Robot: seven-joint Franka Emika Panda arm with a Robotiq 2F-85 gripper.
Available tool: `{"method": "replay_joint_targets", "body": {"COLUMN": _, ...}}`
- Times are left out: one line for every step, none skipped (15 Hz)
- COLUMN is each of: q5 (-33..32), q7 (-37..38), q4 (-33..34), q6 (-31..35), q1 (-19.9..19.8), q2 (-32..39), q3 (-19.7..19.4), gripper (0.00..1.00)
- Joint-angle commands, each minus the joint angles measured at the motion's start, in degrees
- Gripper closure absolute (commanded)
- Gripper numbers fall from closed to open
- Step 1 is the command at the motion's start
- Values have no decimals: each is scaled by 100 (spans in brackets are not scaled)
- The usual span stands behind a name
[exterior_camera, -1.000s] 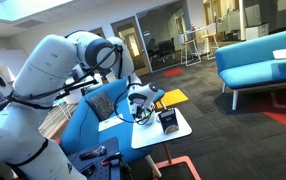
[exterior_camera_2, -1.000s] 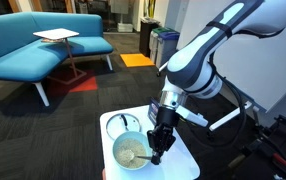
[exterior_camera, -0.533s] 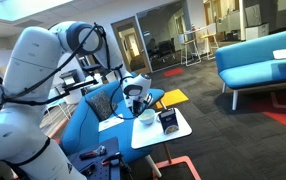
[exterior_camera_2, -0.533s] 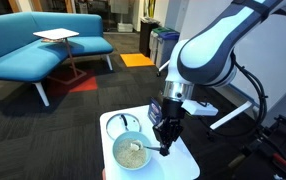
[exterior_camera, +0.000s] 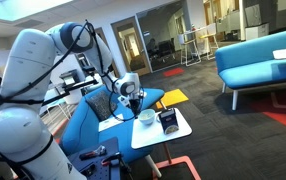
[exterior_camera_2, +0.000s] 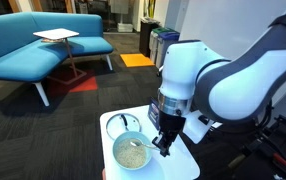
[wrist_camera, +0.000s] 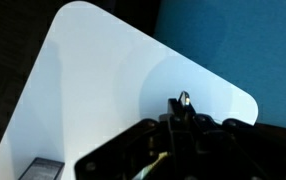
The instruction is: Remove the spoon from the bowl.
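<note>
I will set the spoon down with my gripper on the bare white tabletop (exterior_camera: 145, 130) (wrist_camera: 125, 103) next to the pale bowl.
The small pale bowl (exterior_camera_2: 133, 153) with a light blue-green inside sits on the white table (exterior_camera_2: 188, 168); it also shows in an exterior view (exterior_camera: 145, 117). My gripper (exterior_camera_2: 166, 143) hangs just beside the bowl, over the tabletop. It is shut on the spoon, whose thin metal end (wrist_camera: 184, 99) sticks out between the fingers in the wrist view. The gripper also shows in an exterior view (exterior_camera: 133, 96), behind and above the bowl. The bowl is out of the wrist view.
A dark boxy container with a white label (exterior_camera: 169, 122) stands on the table next to the bowl; its corner shows in the wrist view (wrist_camera: 41, 168). A blue seat (wrist_camera: 243, 40) lies beyond the table edge. Blue sofas (exterior_camera_2: 33, 45) stand far off.
My gripper has come up slightly and moved a little sideways beside the bowl, with the spoon in its fingers. The bowl has stayed in place.
</note>
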Motion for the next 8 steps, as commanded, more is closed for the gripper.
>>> {"method": "replay_joint_targets", "body": {"q5": -765, "q7": 665, "q4": -447, "q6": 455, "q1": 724, "q2": -513, "q3": -581, "gripper": 99}}
{"method": "replay_joint_targets", "body": {"q5": -900, "q7": 808, "q4": -497, "q6": 498, "q1": 875, "q2": -571, "q3": -712, "gripper": 99}}
{"method": "replay_joint_targets", "body": {"q5": -974, "q7": 889, "q4": -533, "q6": 476, "q1": 974, "q2": -618, "q3": -794, "gripper": 99}}
{"method": "replay_joint_targets", "body": {"q5": -1008, "q7": 933, "q4": -577, "q6": 433, "q1": 1022, "q2": -676, "q3": -841, "gripper": 99}}
{"method": "replay_joint_targets", "body": {"q5": -952, "q7": 883, "q4": -661, "q6": 443, "q1": 976, "q2": -754, "q3": -817, "gripper": 99}}
{"method": "replay_joint_targets", "body": {"q5": -798, "q7": 721, "q4": -813, "q6": 520, "q1": 820, "q2": -875, "q3": -691, "gripper": 99}}
{"method": "replay_joint_targets", "body": {"q5": -624, "q7": 594, "q4": -1092, "q6": 712, "q1": 629, "q2": -1087, "q3": -550, "gripper": 99}}
{"method": "replay_joint_targets", "body": {"q5": -439, "q7": 464, "q4": -1342, "q6": 936, "q1": 432, "q2": -1265, "q3": -412, "gripper": 99}}
